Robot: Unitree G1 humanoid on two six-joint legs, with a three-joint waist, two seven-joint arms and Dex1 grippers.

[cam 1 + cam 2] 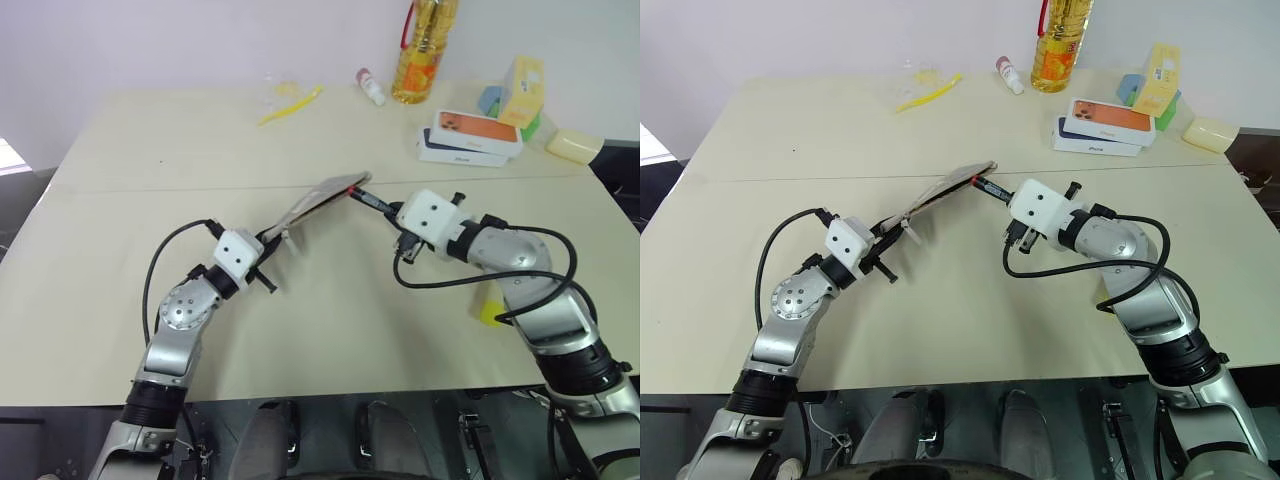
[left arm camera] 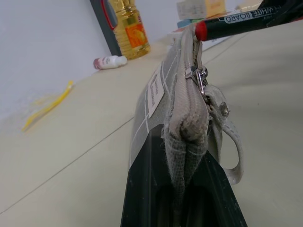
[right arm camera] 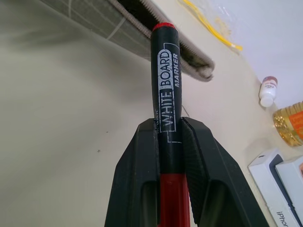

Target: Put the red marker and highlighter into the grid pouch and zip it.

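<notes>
My right gripper should release the red marker in the grid pouch (image 1: 352, 246), above the bare table between my grippers.
My left gripper (image 1: 274, 239) is shut on the near end of the grid pouch (image 1: 320, 197), a flat grey case with white lines. It holds the pouch off the table, slanting up toward the middle. In the left wrist view the zipper pull (image 2: 200, 78) hangs beside the seam. My right gripper (image 1: 392, 212) is shut on the red marker (image 3: 165, 94), which has a black barrel with red ends. The marker's far end rests at the pouch's raised, gaping edge (image 3: 156, 19). The yellow highlighter (image 1: 489, 312) lies on the table, half hidden behind my right forearm.
At the table's far right stand an oil bottle (image 1: 425, 50), stacked phone boxes (image 1: 470, 138), a yellow carton (image 1: 521, 92) and a pale yellow block (image 1: 573, 145). A small white tube (image 1: 371, 87) and a long yellow stick (image 1: 290, 105) lie at the back.
</notes>
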